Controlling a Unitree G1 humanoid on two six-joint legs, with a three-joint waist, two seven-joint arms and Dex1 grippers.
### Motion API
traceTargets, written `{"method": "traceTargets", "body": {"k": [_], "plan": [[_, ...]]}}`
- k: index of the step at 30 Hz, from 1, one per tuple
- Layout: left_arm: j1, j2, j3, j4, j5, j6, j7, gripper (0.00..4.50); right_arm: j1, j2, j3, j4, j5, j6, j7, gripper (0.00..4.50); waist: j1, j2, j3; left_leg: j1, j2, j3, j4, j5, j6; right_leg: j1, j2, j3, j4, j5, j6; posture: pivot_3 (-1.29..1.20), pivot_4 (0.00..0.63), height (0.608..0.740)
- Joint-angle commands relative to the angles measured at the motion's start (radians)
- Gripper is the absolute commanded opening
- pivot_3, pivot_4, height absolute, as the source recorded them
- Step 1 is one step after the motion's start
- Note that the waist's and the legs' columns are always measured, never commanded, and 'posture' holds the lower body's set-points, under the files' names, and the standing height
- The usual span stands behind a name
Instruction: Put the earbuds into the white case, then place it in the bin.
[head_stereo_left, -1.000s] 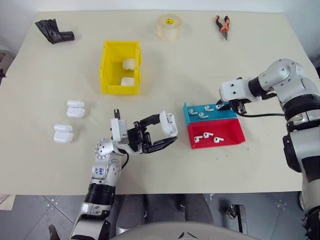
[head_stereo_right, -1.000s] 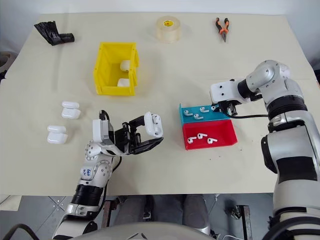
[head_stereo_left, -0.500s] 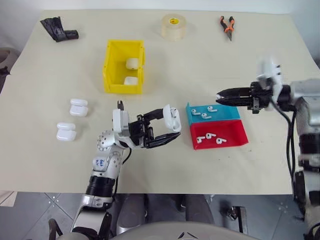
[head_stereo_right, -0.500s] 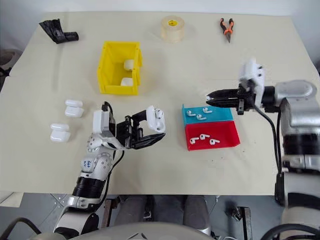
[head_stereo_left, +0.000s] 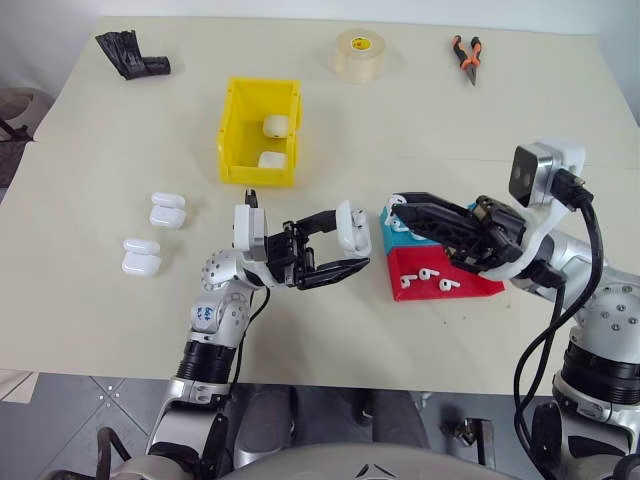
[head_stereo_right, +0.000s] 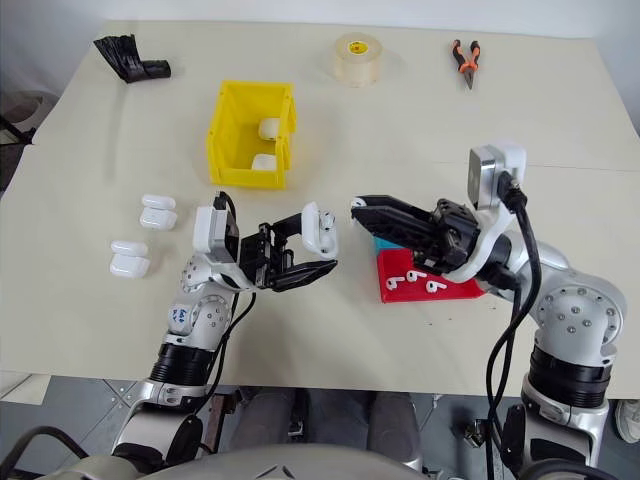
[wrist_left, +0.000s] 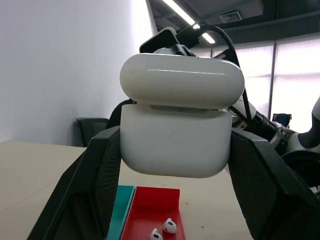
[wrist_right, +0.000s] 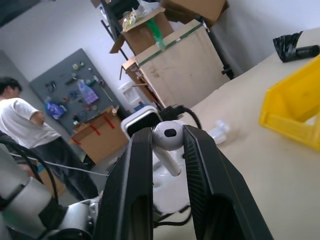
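Next, I let go of the earbud with my right gripper in the empty slot of the white case (head_stereo_left: 361, 232) that my left gripper is holding. The earbud is now held close beside the case.
My left gripper (head_stereo_left: 350, 240) is shut on the white case (wrist_left: 176, 145), holding it above the table with its lid (wrist_left: 181, 80) wide open. My right gripper (head_stereo_left: 396, 204) points at it from the right and is shut on one of the earbuds (wrist_right: 168, 137); its tips stand close beside the case, apart from it. More earbuds (head_stereo_left: 422, 276) lie in the red tray (head_stereo_left: 470, 285). The yellow bin (head_stereo_left: 232, 140) stands farther back on the left with two white cases (head_stereo_left: 275, 127) inside.
A blue tray (head_stereo_left: 386, 223) sits behind the red one, mostly hidden by my right gripper. Spare white cases (head_stereo_left: 167, 208) (head_stereo_left: 141, 256) lie at the left. A tape roll (head_stereo_left: 360, 54), pliers (head_stereo_left: 466, 55) and a black object (head_stereo_left: 132, 55) line the far edge. A person (wrist_right: 20, 120) stands beyond the table.
My right arm drew back from the blue tray and swung left toward the held case, its wrist rolling over. The left gripper has kept hold of the case, almost still.
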Motion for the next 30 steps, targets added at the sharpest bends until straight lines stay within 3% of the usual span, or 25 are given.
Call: {"method": "traceTargets", "body": {"k": [1, 10, 27, 28, 30], "plan": [[-0.014, -0.007, -0.001, -0.024, -0.017, -0.001, -0.002, 2.81, 0.013, 0.019, 0.028, -0.053, 0.051, -0.029, -0.041, 0.48, -0.001, 0.0, 0.0, 0.0, 0.0, 0.0, 0.0, 0.0, 0.0, 0.0, 0.0, 0.0, 0.0, 0.0, 0.0, 0.0, 0.15, 0.74], [-0.022, -0.012, 0.004, -0.017, -0.016, 0.001, 0.001, 2.81, 0.036, 0.017, 0.09, -0.07, 0.064, -0.064, -0.068, 0.48, 0.0, 0.0, 0.0, 0.0, 0.0, 0.0, 0.0, 0.0, 0.0, 0.0, 0.0, 0.0, 0.0, 0.0, 0.0, 0.0, 0.15, 0.74], [-0.023, -0.013, -0.002, -0.031, -0.016, 0.014, -0.005, 2.81, 0.094, -0.071, 0.186, -0.072, -0.089, -0.133, 0.001, 0.48, 0.0, 0.0, 0.0, 0.0, 0.0, 0.0, -0.001, 0.0, 0.0, 0.0, 0.0, 0.0, -0.001, 0.0, 0.0, 0.0, 0.15, 0.74], [-0.023, -0.013, -0.002, -0.032, -0.015, 0.015, -0.005, 2.81, 0.095, -0.081, 0.186, -0.073, -0.075, -0.126, 0.009, 1.04, 0.0, 0.0, 0.0, 0.0, 0.0, 0.0, -0.001, 0.0, 0.0, 0.0, 0.0, 0.0, -0.001, 0.0, 0.0, 0.0, 0.15, 0.74], [-0.023, -0.014, -0.002, -0.033, -0.014, 0.017, -0.006, 2.81, 0.093, -0.09, 0.185, -0.075, -0.09, -0.144, 0.02, 1.47, 0.0, 0.0, 0.0, 0.0, 0.0, 0.0, -0.001, 0.0, 0.0, 0.0, 0.0, 0.0, -0.001, 0.0, 0.0, 0.0, 0.15, 0.74]]}}
